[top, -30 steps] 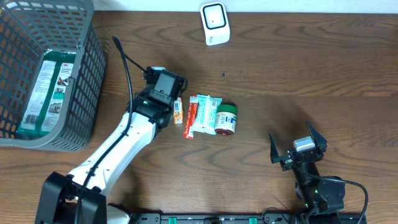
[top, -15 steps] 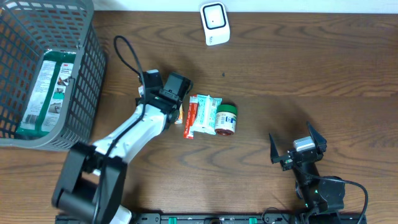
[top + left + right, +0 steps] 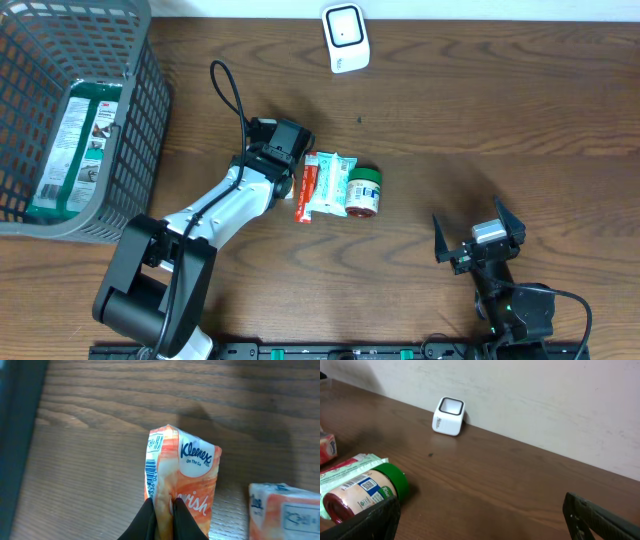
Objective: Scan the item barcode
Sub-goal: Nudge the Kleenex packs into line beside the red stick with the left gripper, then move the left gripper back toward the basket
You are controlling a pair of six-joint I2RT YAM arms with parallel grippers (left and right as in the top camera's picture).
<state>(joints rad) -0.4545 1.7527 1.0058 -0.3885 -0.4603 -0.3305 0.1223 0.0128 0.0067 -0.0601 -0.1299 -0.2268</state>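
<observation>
Next, my left gripper opens, takes the pack [image 3: 186,471] from the basket's side and turns the barcode up, because the Kleenex tissue pack's barcode faces the grey basket.
My left gripper [image 3: 164,516] is shut on the edge of an orange Kleenex tissue pack [image 3: 183,472]. The pack's barcode [image 3: 151,471] runs down its left side. Overhead, this gripper [image 3: 289,170] sits over the pack [image 3: 291,185] at the left end of a row of items. The white scanner [image 3: 345,38] stands at the table's far edge, also visible in the right wrist view as the scanner [image 3: 448,416]. My right gripper [image 3: 478,240] rests open near the front right, with nothing between its fingers.
Beside the held pack lie a red-orange pack [image 3: 307,190], a white-teal pack [image 3: 330,185] and a green-lidded jar [image 3: 363,192]. A grey basket [image 3: 140,110] at far left holds a green-white box [image 3: 75,150]. A second tissue pack [image 3: 285,510] lies to the right.
My left arm has swung round and its wrist has shifted a little to the right, still shut on the tissue pack. The right arm has not moved.
</observation>
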